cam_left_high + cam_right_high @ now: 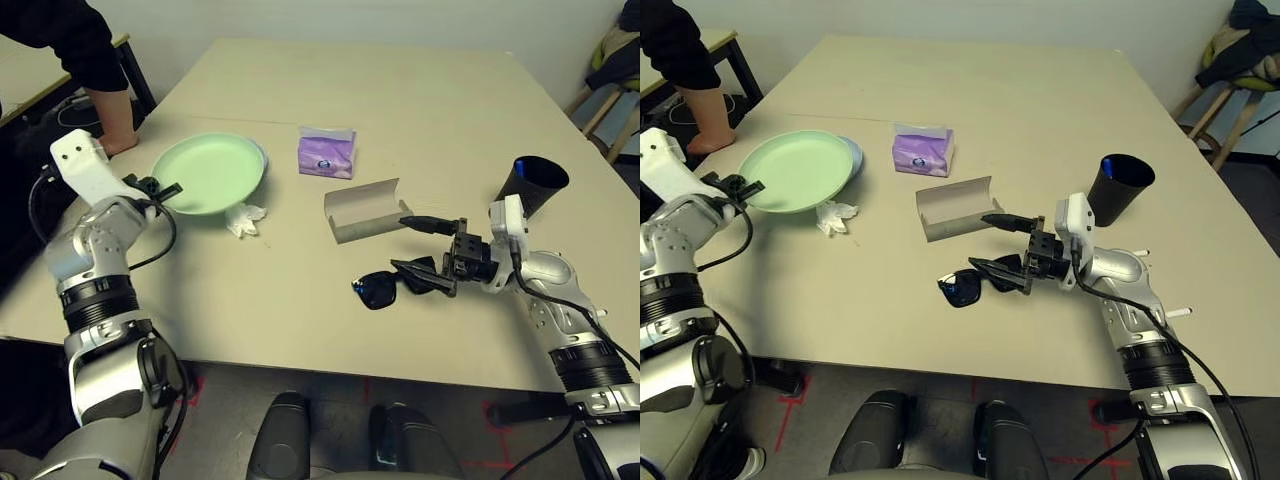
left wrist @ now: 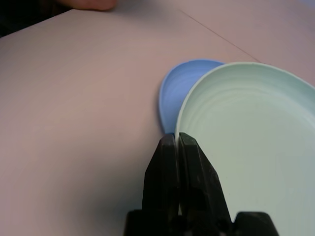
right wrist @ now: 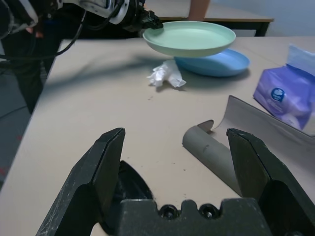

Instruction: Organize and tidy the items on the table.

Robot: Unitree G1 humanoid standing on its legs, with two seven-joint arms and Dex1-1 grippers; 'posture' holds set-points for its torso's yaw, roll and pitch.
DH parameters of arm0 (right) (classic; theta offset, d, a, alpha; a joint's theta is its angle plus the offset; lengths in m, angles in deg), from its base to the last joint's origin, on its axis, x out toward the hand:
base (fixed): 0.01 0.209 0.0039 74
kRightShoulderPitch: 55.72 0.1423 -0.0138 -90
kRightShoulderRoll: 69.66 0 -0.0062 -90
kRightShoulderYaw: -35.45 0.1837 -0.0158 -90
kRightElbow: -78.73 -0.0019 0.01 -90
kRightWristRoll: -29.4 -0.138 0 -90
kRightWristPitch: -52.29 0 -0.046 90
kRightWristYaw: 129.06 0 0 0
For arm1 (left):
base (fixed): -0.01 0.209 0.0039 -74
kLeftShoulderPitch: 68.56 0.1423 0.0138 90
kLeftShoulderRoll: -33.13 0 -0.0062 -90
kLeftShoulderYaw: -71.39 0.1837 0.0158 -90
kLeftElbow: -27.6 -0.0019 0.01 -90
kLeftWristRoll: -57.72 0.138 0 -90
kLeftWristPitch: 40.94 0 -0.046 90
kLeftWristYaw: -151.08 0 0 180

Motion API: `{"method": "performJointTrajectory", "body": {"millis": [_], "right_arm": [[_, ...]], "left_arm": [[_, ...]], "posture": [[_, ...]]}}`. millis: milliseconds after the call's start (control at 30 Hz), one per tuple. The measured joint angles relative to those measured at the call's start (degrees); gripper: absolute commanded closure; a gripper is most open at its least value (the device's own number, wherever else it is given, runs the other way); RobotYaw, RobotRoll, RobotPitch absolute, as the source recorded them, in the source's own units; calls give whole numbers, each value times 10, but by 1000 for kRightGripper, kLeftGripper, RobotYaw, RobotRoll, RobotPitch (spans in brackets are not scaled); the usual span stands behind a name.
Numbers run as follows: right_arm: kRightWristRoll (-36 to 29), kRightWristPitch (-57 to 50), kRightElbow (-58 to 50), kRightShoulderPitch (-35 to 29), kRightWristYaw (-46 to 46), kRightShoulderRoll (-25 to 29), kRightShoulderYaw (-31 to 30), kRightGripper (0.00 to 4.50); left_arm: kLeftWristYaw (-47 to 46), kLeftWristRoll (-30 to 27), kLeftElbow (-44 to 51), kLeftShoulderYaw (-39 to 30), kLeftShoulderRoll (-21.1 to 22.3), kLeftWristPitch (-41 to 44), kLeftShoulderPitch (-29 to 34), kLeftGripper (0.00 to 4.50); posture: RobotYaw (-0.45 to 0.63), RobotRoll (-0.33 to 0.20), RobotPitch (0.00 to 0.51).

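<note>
The pale green plate will go down from my left gripper squarely on top of the pale blue plate (image 1: pixel 221 164).
My left gripper (image 1: pixel 163 188) is shut on the near rim of the pale green plate (image 1: pixel 210 172), which it holds tilted a little above the pale blue plate (image 2: pixel 181 93). A crumpled white tissue (image 1: pixel 244 218) lies beside the plates. My right gripper (image 1: pixel 420 247) stands open near the table's front. One finger is by the end of the open grey glasses case (image 1: pixel 365 210), the other by the black sunglasses (image 1: pixel 378 290). The purple tissue pack (image 1: pixel 327 152) sits behind the case. The black cup (image 1: pixel 530 185) stands to the right, and white markers (image 1: pixel 1177 313) lie behind my right forearm.
A person's sleeve and forearm (image 1: pixel 100 70) rest on the left edge of the table (image 1: pixel 420 90). A smaller table (image 1: pixel 25 70) stands behind them. A wooden chair (image 1: pixel 610 100) with clothing is at the far right.
</note>
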Motion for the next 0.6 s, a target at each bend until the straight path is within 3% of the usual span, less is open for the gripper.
{"method": "performJointTrajectory", "body": {"millis": [600], "right_arm": [[21,-39,-53,5,-167,-45,6,0]], "left_arm": [[-80,42,-290,24,-20,-218,-150,4489]], "posture": [[221,0,85]]}}
